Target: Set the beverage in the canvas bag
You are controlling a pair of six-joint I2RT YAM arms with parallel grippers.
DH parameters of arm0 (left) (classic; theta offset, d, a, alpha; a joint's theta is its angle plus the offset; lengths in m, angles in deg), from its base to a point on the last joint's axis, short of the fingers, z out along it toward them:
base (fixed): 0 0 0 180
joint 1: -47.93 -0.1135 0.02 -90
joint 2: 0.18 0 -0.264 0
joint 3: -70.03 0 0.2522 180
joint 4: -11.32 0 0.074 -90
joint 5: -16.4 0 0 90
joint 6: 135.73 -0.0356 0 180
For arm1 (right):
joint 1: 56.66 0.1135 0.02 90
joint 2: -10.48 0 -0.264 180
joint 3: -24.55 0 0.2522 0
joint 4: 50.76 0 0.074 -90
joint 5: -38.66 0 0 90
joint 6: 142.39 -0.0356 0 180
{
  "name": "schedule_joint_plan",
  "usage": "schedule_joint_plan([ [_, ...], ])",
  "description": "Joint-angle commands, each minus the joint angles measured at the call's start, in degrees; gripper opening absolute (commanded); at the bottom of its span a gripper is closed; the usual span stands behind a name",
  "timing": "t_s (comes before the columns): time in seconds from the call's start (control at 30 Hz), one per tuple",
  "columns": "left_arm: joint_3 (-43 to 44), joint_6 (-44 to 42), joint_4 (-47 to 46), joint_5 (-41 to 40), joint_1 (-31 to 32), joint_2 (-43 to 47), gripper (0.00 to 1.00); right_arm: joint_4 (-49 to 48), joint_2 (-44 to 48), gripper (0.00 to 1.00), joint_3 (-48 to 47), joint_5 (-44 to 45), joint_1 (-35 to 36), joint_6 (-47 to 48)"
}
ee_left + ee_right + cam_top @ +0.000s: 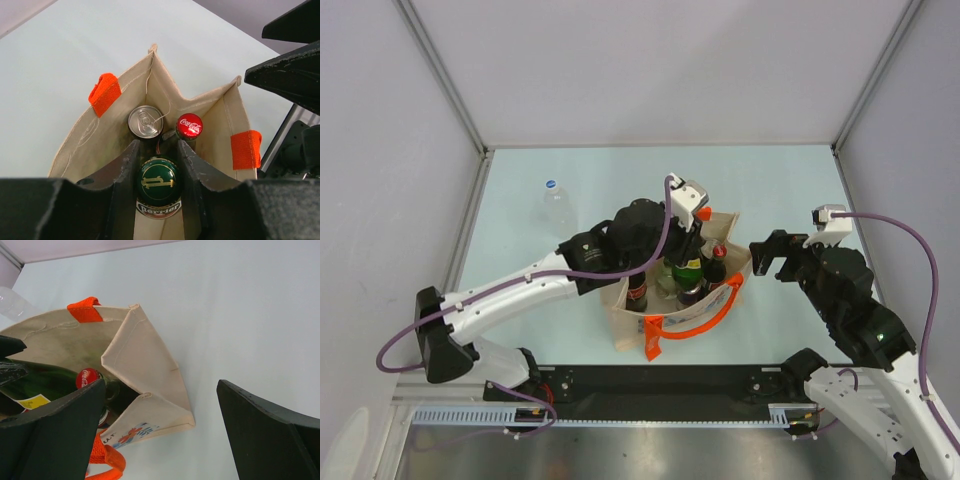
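Note:
Next, my left gripper releases the green Perrier bottle inside the canvas bag, by the bag's front side [663,297] beside the dark bottle.
The beige canvas bag [632,335] with orange strap handles [705,318] stands open at the table's middle front. My left gripper [686,248] reaches down into its mouth and is shut on the neck of a green Perrier bottle [158,181], whose cap sits between the fingers [122,170]. The green bottle [45,382] leans inside the bag [145,360]. A silver can top [145,121] and a red Coca-Cola cap [189,125] show inside the bag [95,145]. My right gripper [770,262] is open and empty, just right of the bag; it also shows in the right wrist view [161,385].
A clear plastic bottle with a blue cap [557,205] stands on the table behind and left of the bag. A dark bottle [637,290] stands in the bag's left side. Grey walls enclose the table on three sides.

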Motion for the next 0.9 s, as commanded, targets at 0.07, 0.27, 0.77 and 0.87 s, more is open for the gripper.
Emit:
schedule_joint_plan([
  [0.07,2.89,1.44,4.52,-2.63,0.12,4.59,0.00,-0.61,-0.02,1.00,0.00,0.12,-0.07,-0.39],
  [0.27,6.42,2.22,8.66,-2.12,0.12,7.32,0.00,-0.78,-0.02,1.00,0.17,0.04,-0.07,-0.82],
  [0.77,2.03,4.86,7.97,2.28,0.91,10.57,0.00,-0.96,-0.11,1.00,0.26,-0.49,-0.07,-1.70],
  [0.87,-0.87,4.95,5.51,2.81,1.35,10.66,0.00,-1.05,-0.20,1.00,0.26,-0.84,-0.07,-1.79],
])
